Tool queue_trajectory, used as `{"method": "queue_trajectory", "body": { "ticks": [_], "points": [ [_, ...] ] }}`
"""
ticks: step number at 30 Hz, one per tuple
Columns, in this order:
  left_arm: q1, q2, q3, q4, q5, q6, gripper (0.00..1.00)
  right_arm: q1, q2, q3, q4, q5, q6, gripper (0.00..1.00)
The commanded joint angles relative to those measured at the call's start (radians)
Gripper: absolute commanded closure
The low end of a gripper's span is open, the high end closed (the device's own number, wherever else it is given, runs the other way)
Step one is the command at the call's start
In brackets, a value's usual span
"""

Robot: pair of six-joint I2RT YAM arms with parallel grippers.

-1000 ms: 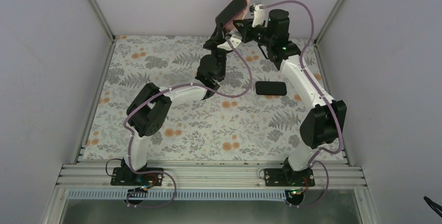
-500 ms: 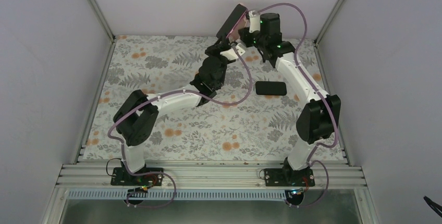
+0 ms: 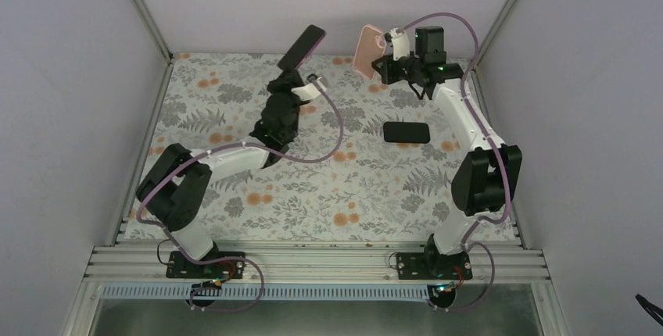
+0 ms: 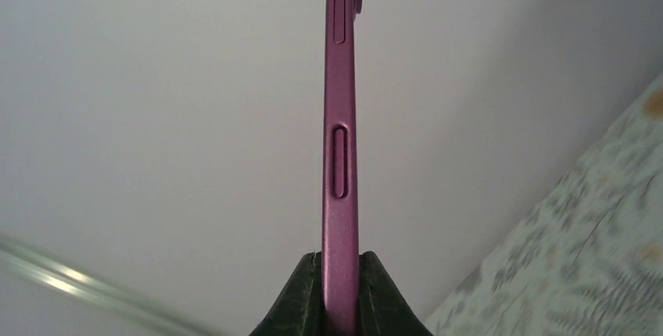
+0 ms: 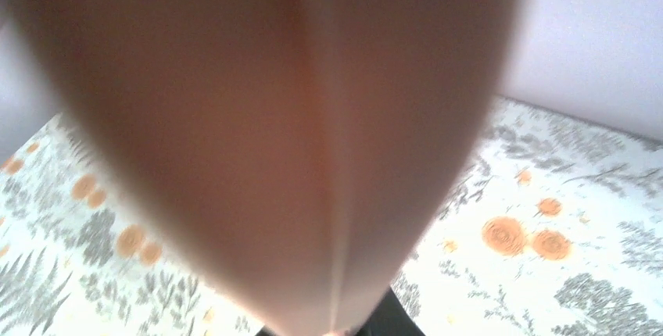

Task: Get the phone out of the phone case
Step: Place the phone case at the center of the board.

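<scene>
Next, my left gripper puts the phone, now held up in the air, down on the floral table cover (image 3: 248, 123) beside the grey fern and orange flowers.
My left gripper (image 3: 291, 76) is shut on the phone (image 3: 302, 48), a dark slab held up in the air at the back left of centre. In the left wrist view the phone's magenta edge (image 4: 341, 156) stands upright between my black fingers (image 4: 303, 293). My right gripper (image 3: 381, 61) is shut on the pale pink phone case (image 3: 366, 51), held in the air at the back right. The case (image 5: 258, 117) fills most of the right wrist view as a blurred pink surface and hides all but the tips of the fingers. Phone and case are well apart.
A second black slab (image 3: 406, 132) lies flat on the floral table cover (image 3: 313, 195) right of centre. Grey walls close in the back and both sides. A metal rail (image 3: 313, 262) runs along the near edge.
The phone and case were together between both grippers. My left arm has swung left with the phone, and my right gripper has kept the pink case, now apart from the phone.
</scene>
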State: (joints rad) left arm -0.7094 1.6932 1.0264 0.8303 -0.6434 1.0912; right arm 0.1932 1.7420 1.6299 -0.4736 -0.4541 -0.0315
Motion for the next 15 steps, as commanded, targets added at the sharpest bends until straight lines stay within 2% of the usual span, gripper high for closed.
{"method": "queue_trajectory", "body": {
  "ticks": [1,3,7,10,15],
  "points": [
    [0.088,-0.081,-0.108,0.127,-0.017,0.105,0.98,-0.013,0.080,0.061,-0.196,-0.183,-0.167,0.97],
    [0.130,-0.089,-0.150,0.132,-0.024,0.126,0.98,-0.014,0.138,0.093,-0.318,-0.234,-0.243,0.97],
    [0.220,-0.099,-0.210,0.071,-0.019,0.126,0.98,0.000,0.227,0.083,-0.428,-0.256,-0.328,0.97],
    [0.291,-0.092,-0.216,-0.039,-0.005,0.091,0.98,0.013,0.284,0.065,-0.443,-0.253,-0.344,0.97],
    [0.371,-0.052,-0.252,-0.040,-0.001,0.124,0.98,0.028,0.370,0.095,-0.441,-0.203,-0.307,0.97]
  ]
}}
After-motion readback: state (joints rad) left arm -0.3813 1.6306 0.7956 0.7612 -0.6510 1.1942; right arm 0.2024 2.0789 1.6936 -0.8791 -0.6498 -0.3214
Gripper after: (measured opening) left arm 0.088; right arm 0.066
